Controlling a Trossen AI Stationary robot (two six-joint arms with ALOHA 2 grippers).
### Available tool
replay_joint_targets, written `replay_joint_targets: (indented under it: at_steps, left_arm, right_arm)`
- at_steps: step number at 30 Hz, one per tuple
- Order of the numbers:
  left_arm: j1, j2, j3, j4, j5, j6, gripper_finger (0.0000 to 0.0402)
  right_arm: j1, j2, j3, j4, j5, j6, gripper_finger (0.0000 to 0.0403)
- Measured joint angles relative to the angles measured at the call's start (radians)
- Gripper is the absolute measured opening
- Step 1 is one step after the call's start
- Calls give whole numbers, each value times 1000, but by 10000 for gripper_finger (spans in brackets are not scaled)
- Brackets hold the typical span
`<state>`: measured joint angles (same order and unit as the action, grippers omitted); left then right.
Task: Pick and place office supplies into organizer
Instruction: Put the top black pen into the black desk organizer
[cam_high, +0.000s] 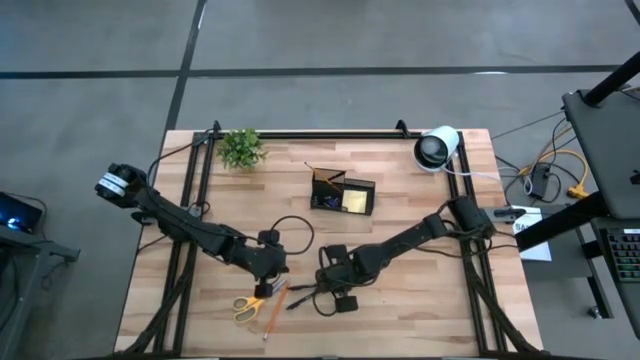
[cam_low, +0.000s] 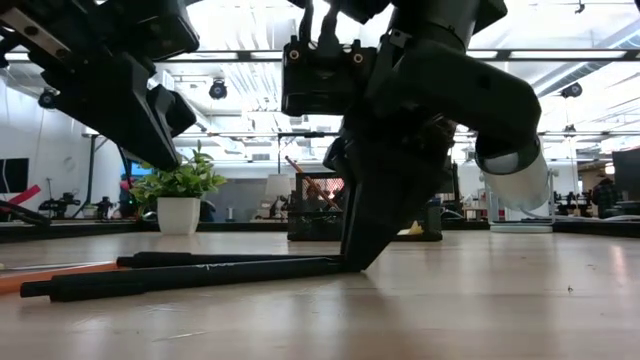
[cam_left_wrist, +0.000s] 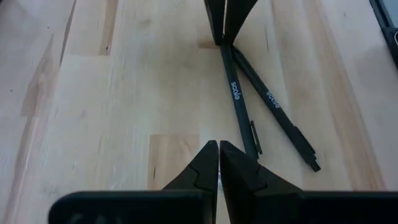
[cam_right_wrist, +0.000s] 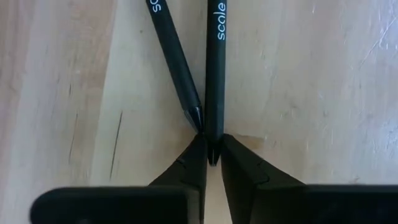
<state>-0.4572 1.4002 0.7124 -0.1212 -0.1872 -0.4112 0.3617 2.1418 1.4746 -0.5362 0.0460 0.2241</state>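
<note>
Next, I pass the dark pen from my right gripper to my left gripper, above the bare wood between both arms (cam_high: 299, 261).
Two dark pens (cam_right_wrist: 214, 74) lie on the table in a narrow V, also visible in the low view (cam_low: 200, 272) and the high view (cam_high: 303, 291). My right gripper (cam_right_wrist: 213, 149) stands at the point of the V, shut on one pen. My left gripper (cam_left_wrist: 219, 152) is shut and hovers just left of the pens, touching nothing. Yellow-handled scissors (cam_high: 245, 308) and an orange pencil (cam_high: 272, 305) lie near the table's near edge. The black mesh organizer (cam_high: 342, 192) stands mid-table toward the far side, with a yellow pad inside it. My right gripper pinches the pointed end (cam_right_wrist: 214, 138) of one pen between its two fingertips. The fingers (cam_low: 365, 235) come from above, slanting down, roughly in line with the pen. The pen lies flat on the table, and the second pen's tip rests right beside the hold.
A small green plant (cam_high: 241, 148) stands at the far left of the table. A white lamp with a dark opening stands at the far right. A dark cable loop (cam_high: 290, 232) lies between the arms. Bare wood shows at the near right of the table.
</note>
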Motion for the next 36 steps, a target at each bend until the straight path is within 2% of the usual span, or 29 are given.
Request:
replay_joint_targets:
  at_steps: [15,18,22,30,36]
  left_arm:
    - [13,0,-17,-38,0,6,0]
    - [13,0,-17,-77,38,5,6]
    - [13,0,-17,-77,94,-1,40]
    - [20,17,-18,-80,82,6,141]
    - [20,84,-18,-77,84,9,176]
  right_arm:
    - [-30,34,-6,74,24,30,15]
    - [-33,35,-7,78,49,72,14]
    - [-40,36,-8,85,63,98,14]
    - [-43,36,-9,89,81,98,13]
    - [-47,37,-10,101,85,98,13]
